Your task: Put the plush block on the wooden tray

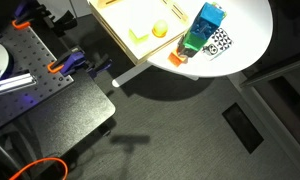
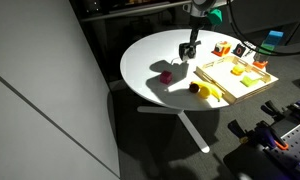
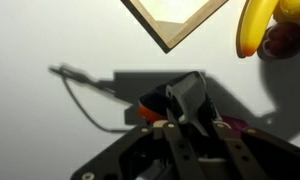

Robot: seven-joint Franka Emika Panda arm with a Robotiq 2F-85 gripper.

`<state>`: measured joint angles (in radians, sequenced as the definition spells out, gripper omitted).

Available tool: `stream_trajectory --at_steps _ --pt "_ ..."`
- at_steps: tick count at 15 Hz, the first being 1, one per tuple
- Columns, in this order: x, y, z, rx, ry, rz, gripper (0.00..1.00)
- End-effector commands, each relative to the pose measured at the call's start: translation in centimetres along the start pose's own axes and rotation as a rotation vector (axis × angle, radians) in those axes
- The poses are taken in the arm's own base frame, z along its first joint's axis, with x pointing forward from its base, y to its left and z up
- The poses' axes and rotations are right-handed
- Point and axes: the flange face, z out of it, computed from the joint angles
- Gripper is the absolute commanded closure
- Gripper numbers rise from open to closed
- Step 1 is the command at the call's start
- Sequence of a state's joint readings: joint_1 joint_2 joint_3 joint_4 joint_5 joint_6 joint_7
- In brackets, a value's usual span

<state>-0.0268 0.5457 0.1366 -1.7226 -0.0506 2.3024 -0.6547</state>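
I need to release the plush block on the bare wooden tray's bottom beyond the yellow pieces (image 1: 120, 12).
My gripper (image 2: 190, 48) hangs above the round white table, left of the wooden tray (image 2: 252, 90). In the wrist view the fingers (image 3: 187, 108) are shut on a soft block with orange, black and white on it, the plush block (image 3: 150, 106); it is mostly hidden by the fingers. It hangs over bare table, off the tray. The tray's corner (image 3: 170, 38) shows at the top of the wrist view. The tray also shows in an exterior view (image 1: 118, 40), where my gripper is out of frame.
A banana (image 3: 252, 28) and a dark red fruit (image 3: 283, 42) lie beside the tray's corner. A small dark red thing (image 2: 165, 75) sits on the table (image 2: 150, 50). Yellow pieces lie in the tray (image 2: 248, 80). A blue-green object (image 1: 204, 30) stands near the table edge.
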Motion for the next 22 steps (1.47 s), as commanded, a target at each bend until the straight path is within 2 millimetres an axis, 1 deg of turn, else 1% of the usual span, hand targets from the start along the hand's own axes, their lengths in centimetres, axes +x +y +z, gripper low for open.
stream_trajectory --at_steps 1,4,7,10,16,17,18,19,20,22 --pt "-3.2 -0.8 -2.8 0.01 -0.027 0.037 0.93" --pt "-6.0 -1.0 -4.1 0.004 -0.048 0.058 0.93" --pt "-9.3 -1.4 -5.2 -0.001 -0.073 0.081 0.94" --pt "-12.6 -1.9 -6.5 -0.004 -0.094 0.11 0.93" --pt "-18.5 -2.9 -9.7 -0.014 -0.104 0.179 0.93" --pt "-19.4 -2.9 -10.2 -0.014 -0.099 0.193 0.88" --pt "-20.1 -2.9 -10.6 -0.018 -0.092 0.203 0.54" --pt "-20.7 -2.9 -11.0 -0.02 -0.085 0.215 0.53" --pt "-21.2 -2.9 -11.5 -0.026 -0.075 0.226 0.47" --pt "-22.0 -2.9 -12.4 -0.036 -0.058 0.24 0.3"
